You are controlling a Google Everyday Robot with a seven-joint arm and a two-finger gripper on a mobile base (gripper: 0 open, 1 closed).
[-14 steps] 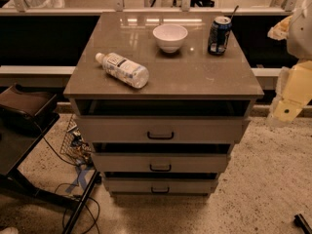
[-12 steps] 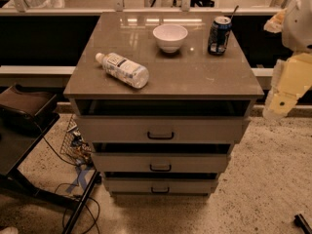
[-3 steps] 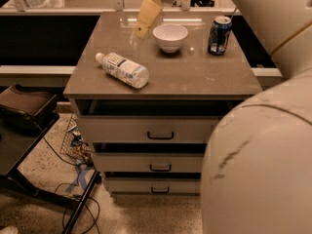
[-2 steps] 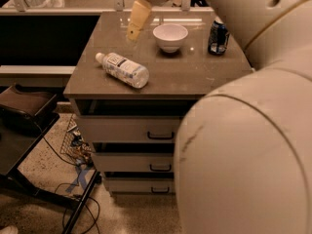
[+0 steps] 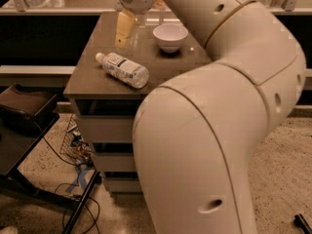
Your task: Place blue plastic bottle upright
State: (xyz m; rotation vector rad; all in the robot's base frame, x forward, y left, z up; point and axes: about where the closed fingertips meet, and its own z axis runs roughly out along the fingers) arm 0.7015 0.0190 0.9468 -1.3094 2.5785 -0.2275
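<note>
I will move my gripper to the plastic bottle next and close it on the lower half of its body [image 5: 127, 70], away from the white cap.
The plastic bottle [image 5: 123, 69] lies on its side on the left part of the brown table top [image 5: 87, 79]. It is clear and pale, with a white cap pointing to the far left and a white label. My gripper [image 5: 125, 32] hangs above the table's back left part, just behind the bottle and apart from it, holding nothing that I can see. My large cream arm [image 5: 209, 116] reaches in from the lower right and fills the right half of the view.
A white bowl [image 5: 170, 36] stands on the table right of the gripper. My arm hides the table's right side. Drawers [image 5: 105, 130] sit under the top. A dark chair [image 5: 22, 116] and cables [image 5: 75, 145] are on the floor at left. A counter [image 5: 53, 9] runs behind.
My arm has swung in from the right and now covers the table's right side and the can. The gripper has moved left and down towards the bottle. The bottle has not moved.
</note>
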